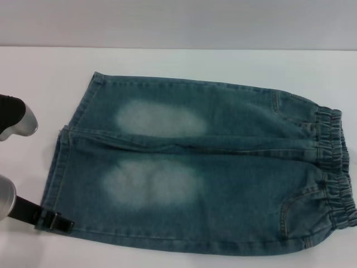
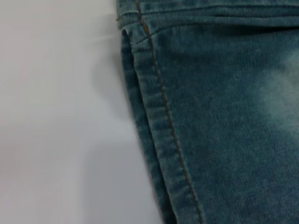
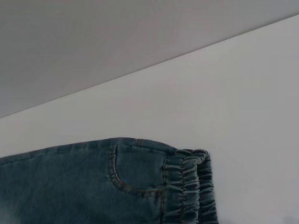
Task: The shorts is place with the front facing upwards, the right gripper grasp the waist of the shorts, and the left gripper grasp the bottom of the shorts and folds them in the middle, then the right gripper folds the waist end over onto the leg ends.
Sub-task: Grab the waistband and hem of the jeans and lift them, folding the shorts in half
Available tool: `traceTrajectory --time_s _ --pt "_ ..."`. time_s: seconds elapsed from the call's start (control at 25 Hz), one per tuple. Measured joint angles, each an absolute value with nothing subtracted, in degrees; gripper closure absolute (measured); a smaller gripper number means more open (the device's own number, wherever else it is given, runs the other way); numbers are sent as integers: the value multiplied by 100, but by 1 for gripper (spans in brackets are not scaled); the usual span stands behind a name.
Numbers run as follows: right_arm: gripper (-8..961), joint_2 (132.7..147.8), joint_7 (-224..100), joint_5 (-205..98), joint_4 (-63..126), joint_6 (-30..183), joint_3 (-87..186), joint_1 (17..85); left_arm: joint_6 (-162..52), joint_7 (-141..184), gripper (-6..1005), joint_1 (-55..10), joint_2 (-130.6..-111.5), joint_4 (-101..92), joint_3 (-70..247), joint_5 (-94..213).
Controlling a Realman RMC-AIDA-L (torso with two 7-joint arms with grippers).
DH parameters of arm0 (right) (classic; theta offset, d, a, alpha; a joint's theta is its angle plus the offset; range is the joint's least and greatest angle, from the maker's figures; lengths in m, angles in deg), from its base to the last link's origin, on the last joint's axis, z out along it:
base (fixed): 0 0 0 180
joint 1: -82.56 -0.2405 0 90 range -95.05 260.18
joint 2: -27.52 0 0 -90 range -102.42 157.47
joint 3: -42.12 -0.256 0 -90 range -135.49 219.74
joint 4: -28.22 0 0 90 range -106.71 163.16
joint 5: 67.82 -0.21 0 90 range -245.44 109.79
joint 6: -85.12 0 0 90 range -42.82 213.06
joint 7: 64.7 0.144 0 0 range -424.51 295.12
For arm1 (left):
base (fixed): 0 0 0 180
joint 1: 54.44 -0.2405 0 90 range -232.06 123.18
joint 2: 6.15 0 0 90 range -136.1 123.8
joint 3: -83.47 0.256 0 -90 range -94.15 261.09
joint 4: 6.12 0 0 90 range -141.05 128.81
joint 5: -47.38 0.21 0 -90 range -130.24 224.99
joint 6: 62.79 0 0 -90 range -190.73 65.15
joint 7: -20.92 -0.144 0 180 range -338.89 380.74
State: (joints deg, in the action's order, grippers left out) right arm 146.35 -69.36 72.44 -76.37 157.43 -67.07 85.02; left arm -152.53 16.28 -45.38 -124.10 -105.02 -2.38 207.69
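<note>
The left gripper's fingers are at the hem close to the trousers' near corner, so it should move a little outward and pinch the hem's edge [image 1: 50,200] farther from that corner.
The blue denim trousers [image 1: 195,167] lie flat on the white table, front up, with two faded patches on the legs. The waist of the trousers [image 1: 334,167] is the ruffled elastic band at the right; the right wrist view shows it [image 3: 189,186] beside a pocket seam. The bottom of the trousers [image 1: 56,167], two flat stitched leg hems, lies at the left, and the left wrist view shows one hem [image 2: 161,140] close up. My left gripper [image 1: 54,220] is low at the near-left hem corner, touching or just over its edge. The right gripper is out of view.
The white table [image 1: 178,61] runs back to a grey wall. Bare tabletop lies left of the hems [image 2: 51,116] and beyond the waist [image 3: 243,93]. The silver left arm [image 1: 17,120] shows at the left edge.
</note>
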Motion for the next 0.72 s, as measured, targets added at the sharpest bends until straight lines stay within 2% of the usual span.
traceTrajectory --time_s 0.72 --pt "145 14644 -6998 7243 -7613 15743 -6713 8496 -15262 1627 205 -4355 -12415 -10247 -143 20767"
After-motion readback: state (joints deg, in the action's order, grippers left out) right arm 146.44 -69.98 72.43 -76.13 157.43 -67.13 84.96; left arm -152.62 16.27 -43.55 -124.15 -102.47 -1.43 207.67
